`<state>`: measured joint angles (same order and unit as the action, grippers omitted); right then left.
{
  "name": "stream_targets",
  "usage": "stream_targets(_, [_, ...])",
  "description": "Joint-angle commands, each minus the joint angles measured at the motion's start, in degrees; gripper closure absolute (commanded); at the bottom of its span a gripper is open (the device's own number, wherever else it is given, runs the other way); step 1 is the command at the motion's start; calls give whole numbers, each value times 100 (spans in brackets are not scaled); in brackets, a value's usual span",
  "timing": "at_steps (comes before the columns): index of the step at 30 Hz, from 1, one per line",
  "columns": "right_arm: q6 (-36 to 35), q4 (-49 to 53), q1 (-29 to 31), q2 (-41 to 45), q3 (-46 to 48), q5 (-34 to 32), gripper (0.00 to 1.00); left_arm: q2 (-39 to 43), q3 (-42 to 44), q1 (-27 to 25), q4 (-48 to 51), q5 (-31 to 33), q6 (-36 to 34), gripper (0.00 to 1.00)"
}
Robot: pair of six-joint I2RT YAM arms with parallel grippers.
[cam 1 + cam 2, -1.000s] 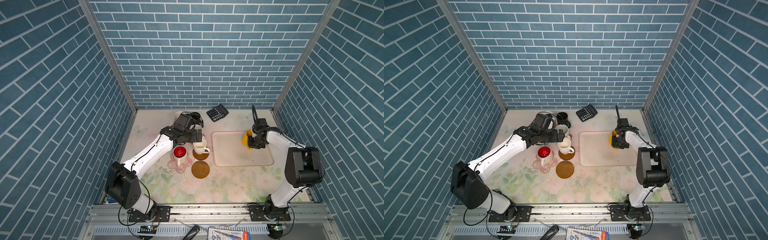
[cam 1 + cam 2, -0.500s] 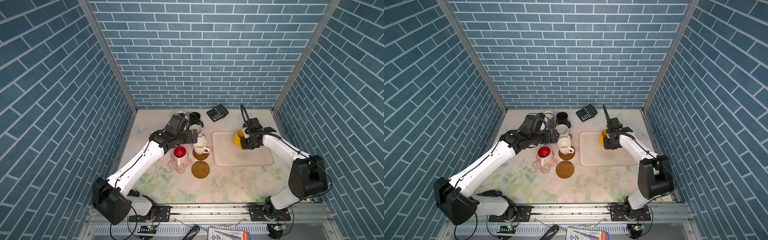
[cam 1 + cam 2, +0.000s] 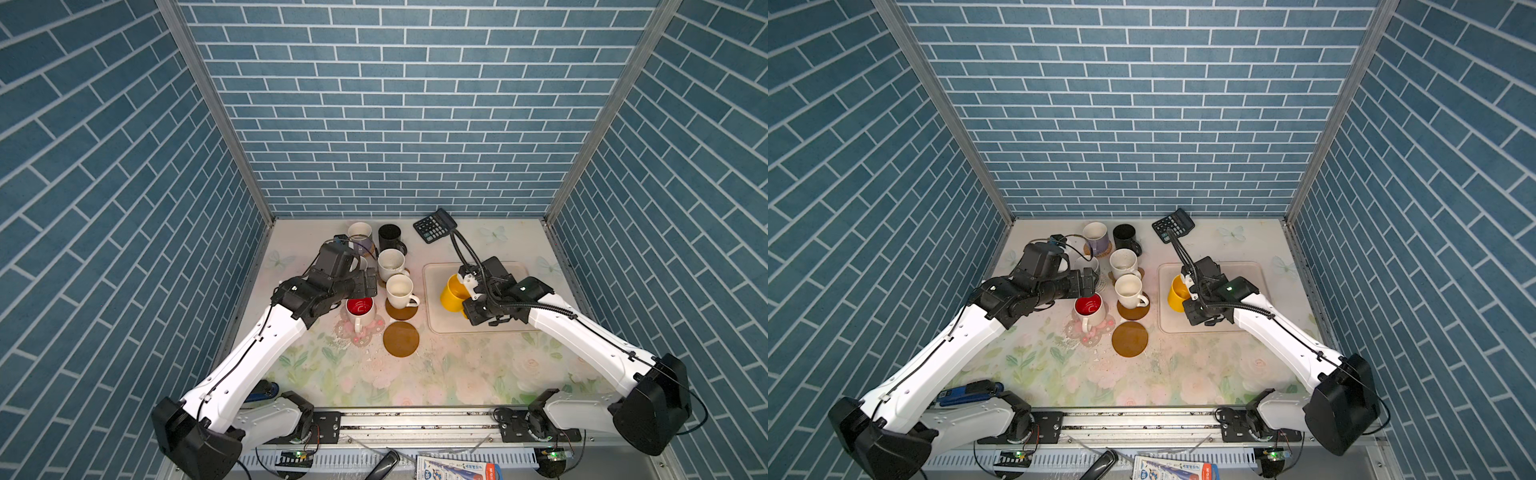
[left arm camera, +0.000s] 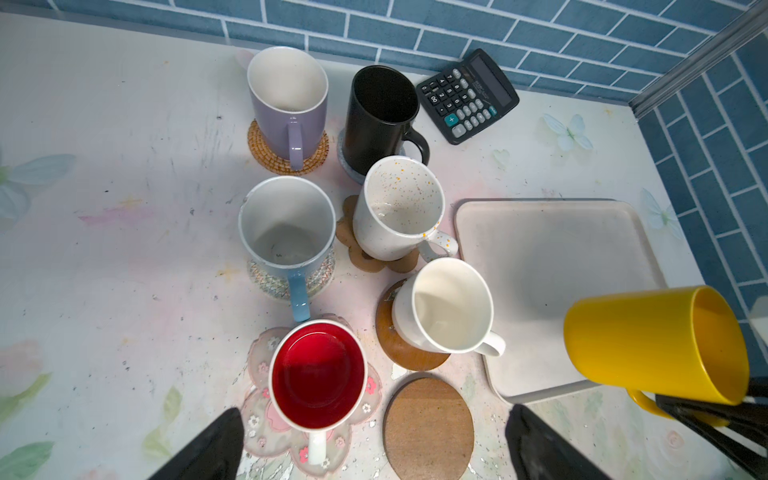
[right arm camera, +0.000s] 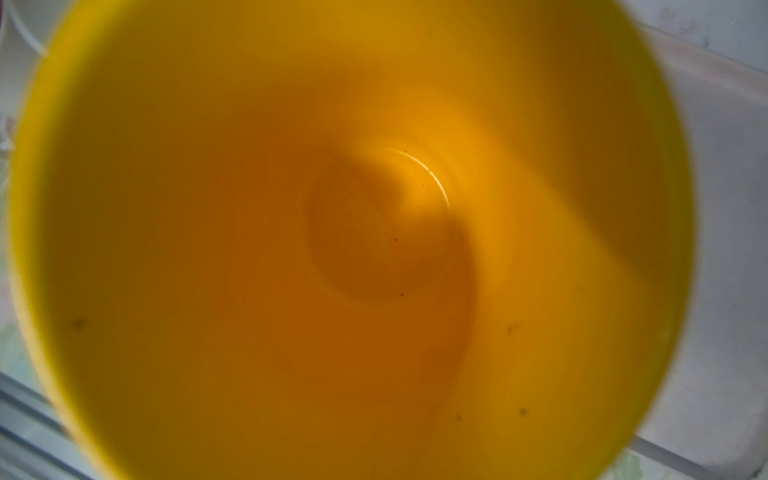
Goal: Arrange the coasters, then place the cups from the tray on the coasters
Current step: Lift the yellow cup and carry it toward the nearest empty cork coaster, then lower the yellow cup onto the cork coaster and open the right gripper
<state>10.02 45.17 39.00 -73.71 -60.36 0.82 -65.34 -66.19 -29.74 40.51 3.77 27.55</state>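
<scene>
My right gripper is going to set the yellow cup free on the bare amber coaster (image 3: 398, 341), which sits in front of the cream cup.
My right gripper (image 3: 466, 303) is shut on the handle of the yellow cup (image 3: 451, 293), which hangs tilted over the left part of the tray (image 3: 478, 331); the cup's inside (image 5: 374, 249) fills the right wrist view. The left gripper (image 4: 374, 415) stands open and empty above the white cup with red inside (image 4: 318, 370), which sits on the flowery coaster (image 4: 266, 419). Beside that lies a bare amber coaster (image 4: 428, 428). Lavender (image 4: 286, 104), black (image 4: 382, 112), pale blue (image 4: 286, 224), speckled (image 4: 399, 208) and cream cups (image 4: 449, 307) each stand on a coaster.
A black calculator (image 3: 434, 224) lies at the back by the wall. Tiled walls close in the back and both sides. The cups stand packed close together just left of the tray. A blue object (image 3: 967, 390) lies by the left arm's base.
The right gripper has carried the yellow cup leftward and nearer, from the tray's right side to its left part. The left gripper has drawn back slightly to the left, still open.
</scene>
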Motion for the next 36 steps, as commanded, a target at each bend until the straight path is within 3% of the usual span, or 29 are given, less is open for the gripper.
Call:
stream_targets(1, [-185,30,427,226,112,-180,100,151,131,95,261,232,-82,1])
stream_targets(15, [-413,-346,1900,-1169,-491,-230,100,554,342,585,264,177,-153,1])
stream_targets(36, [-419,-799,2295,-2283,-1293,-16,100,751,590,927,146,-117,-222,1])
